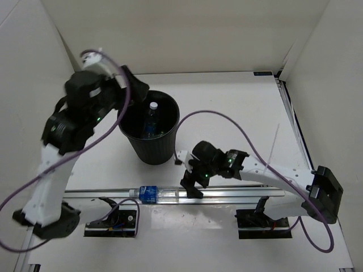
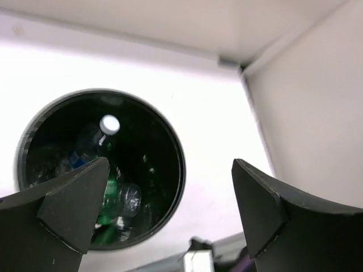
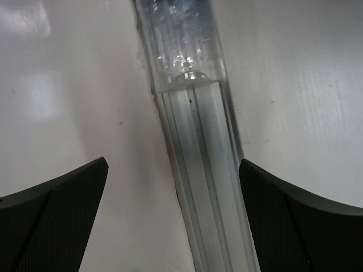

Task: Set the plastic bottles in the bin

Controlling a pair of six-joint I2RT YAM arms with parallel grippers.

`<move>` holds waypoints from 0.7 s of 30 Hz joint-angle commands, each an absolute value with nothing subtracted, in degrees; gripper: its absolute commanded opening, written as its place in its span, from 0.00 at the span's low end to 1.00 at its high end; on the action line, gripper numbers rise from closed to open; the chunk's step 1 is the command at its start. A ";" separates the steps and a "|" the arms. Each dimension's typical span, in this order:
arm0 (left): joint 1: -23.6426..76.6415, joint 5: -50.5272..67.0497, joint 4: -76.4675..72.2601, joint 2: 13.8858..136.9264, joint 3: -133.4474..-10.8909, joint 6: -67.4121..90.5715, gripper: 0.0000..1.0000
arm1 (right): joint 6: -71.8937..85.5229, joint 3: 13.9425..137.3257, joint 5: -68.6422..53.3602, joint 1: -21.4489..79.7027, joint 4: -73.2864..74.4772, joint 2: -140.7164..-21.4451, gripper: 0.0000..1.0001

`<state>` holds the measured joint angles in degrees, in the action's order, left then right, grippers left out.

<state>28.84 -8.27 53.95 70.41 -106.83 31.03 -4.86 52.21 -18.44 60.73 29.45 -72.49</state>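
The robot's right gripper will close on the clear lower part (image 1: 163, 195) (image 3: 177, 25) of the bottle on the aluminium rail, next to the bottle's blue label.
The black round bin (image 1: 161, 148) stands left of the table's middle. It holds a clear bottle with a white cap (image 1: 153, 106) and other bottles. The left wrist view looks down into the bin (image 2: 180, 164) at the white cap (image 2: 109, 124), a green bottle (image 2: 110, 195) and clear plastic. My left gripper (image 1: 126, 105) is open and empty above the bin's left rim (image 2: 170, 209). A clear bottle with a blue label (image 1: 154, 194) lies along the aluminium rail. My right gripper (image 1: 188, 177) is open, astride the rail just right of that bottle's end (image 3: 181, 39), not touching it (image 3: 173, 209).
The aluminium rail (image 1: 238, 192) runs across the table's near edge and shows in the right wrist view (image 3: 198, 170). White walls enclose the table at the back and both sides. Purple cables (image 1: 238, 122) loop over the table from both arms.
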 commanded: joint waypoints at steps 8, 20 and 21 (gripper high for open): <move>28.92 -18.71 47.46 53.72 -95.48 30.32 1.00 | -13.10 46.85 -1.13 74.18 -0.42 -79.10 1.00; 28.92 -23.37 52.55 46.41 -98.79 19.25 1.00 | -17.67 52.29 -1.58 78.13 -7.65 -94.47 1.00; 28.92 -23.90 53.25 46.41 -98.79 19.25 1.00 | -17.67 53.08 -1.58 78.13 -7.12 -96.14 1.00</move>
<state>28.84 -20.91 50.48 46.78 -97.43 23.55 -15.88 49.21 -2.57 78.02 -2.74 -93.84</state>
